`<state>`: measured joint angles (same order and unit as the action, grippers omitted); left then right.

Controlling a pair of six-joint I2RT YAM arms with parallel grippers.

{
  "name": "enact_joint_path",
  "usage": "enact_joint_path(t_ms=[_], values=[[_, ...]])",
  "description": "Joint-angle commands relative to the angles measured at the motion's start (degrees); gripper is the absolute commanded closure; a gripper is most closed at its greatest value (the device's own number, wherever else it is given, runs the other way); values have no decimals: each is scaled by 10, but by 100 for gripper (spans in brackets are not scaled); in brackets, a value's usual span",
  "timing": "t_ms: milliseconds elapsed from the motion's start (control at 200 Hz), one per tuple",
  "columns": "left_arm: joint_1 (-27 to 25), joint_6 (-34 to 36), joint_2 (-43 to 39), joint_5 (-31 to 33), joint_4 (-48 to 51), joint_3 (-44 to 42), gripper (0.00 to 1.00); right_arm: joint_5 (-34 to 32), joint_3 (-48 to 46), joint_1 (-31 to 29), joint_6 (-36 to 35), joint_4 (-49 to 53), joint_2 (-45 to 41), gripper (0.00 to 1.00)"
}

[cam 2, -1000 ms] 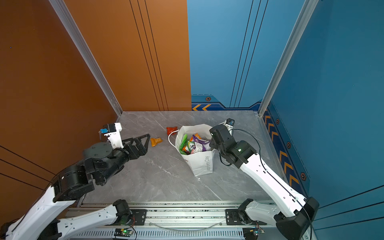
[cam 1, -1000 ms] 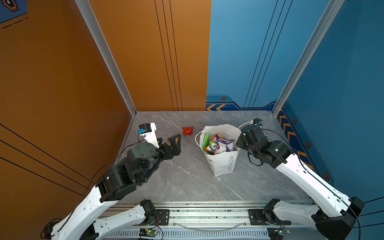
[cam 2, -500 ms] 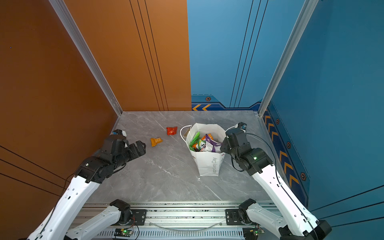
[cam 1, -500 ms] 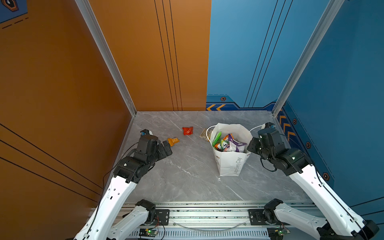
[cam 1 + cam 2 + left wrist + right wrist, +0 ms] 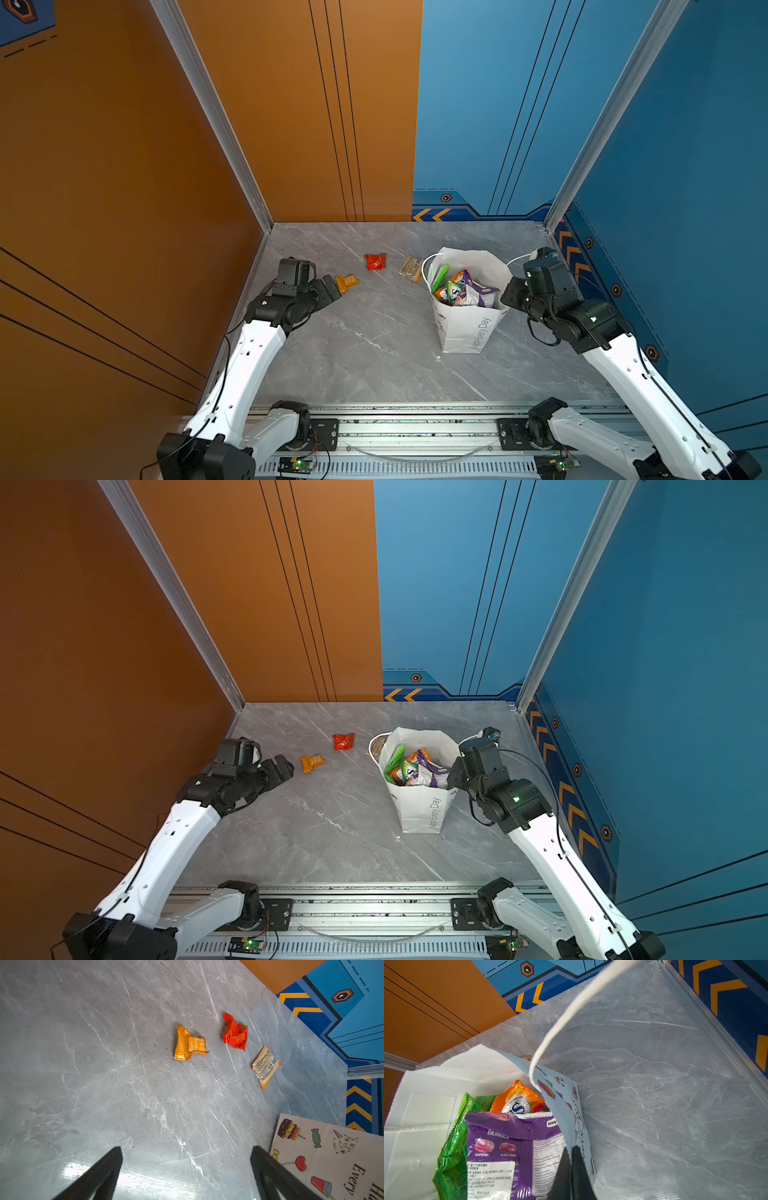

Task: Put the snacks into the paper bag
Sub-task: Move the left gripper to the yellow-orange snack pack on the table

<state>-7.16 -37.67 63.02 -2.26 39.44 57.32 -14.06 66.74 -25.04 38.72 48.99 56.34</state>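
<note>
Next, I close my left gripper on the orange packet's wide flat end (image 5: 341, 289) (image 5: 182, 1055), the one farther away from the red packet.
The white paper bag (image 5: 469, 332) (image 5: 420, 812) stands right of the middle, holding purple (image 5: 500, 1138), green (image 5: 452, 1147) and orange (image 5: 519, 1095) snacks. My right gripper (image 5: 572, 1149) (image 5: 509, 291) is shut on the bag's right rim, one finger inside the wall and one outside. On the table to the left lie an orange packet (image 5: 347, 281) (image 5: 187, 1045), a red packet (image 5: 375, 262) (image 5: 235, 1032) and a tan packet (image 5: 411, 268) (image 5: 266, 1066) close to the bag. My left gripper (image 5: 186, 1150) (image 5: 332, 289) is open and still high above the table, short of the orange packet, holding nothing.
The orange side wall (image 5: 166, 249) stands close behind the left arm. The blue wall with chevrons (image 5: 582, 266) is right behind the right arm. A white cord handle (image 5: 571, 1012) arcs above the bag's rim. The metal rail (image 5: 415, 428) runs along the front edge.
My left arm has come down somewhat but is still high over the table. The bag has shifted right with my right gripper still on its rim.
</note>
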Motion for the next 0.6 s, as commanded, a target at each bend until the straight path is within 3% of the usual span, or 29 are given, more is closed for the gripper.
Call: enact_joint_path(t_ms=[0, 125, 380, 596], values=[[10, 10, 41, -25, -26, 13, 2, 8, 7, 4, -7, 8, -13, 100], [12, 9, 95, -36, -62, 13, 2, 12, 6, 4, -7, 4, -14, 100], [-2, 12, 238, -88, -96, 96, 3, 24, 12, 3, -15, -4, -7, 100], [-17, 41, 349, -53, -49, 200, 5, 26, 1, 4, -14, -8, -13, 100]])
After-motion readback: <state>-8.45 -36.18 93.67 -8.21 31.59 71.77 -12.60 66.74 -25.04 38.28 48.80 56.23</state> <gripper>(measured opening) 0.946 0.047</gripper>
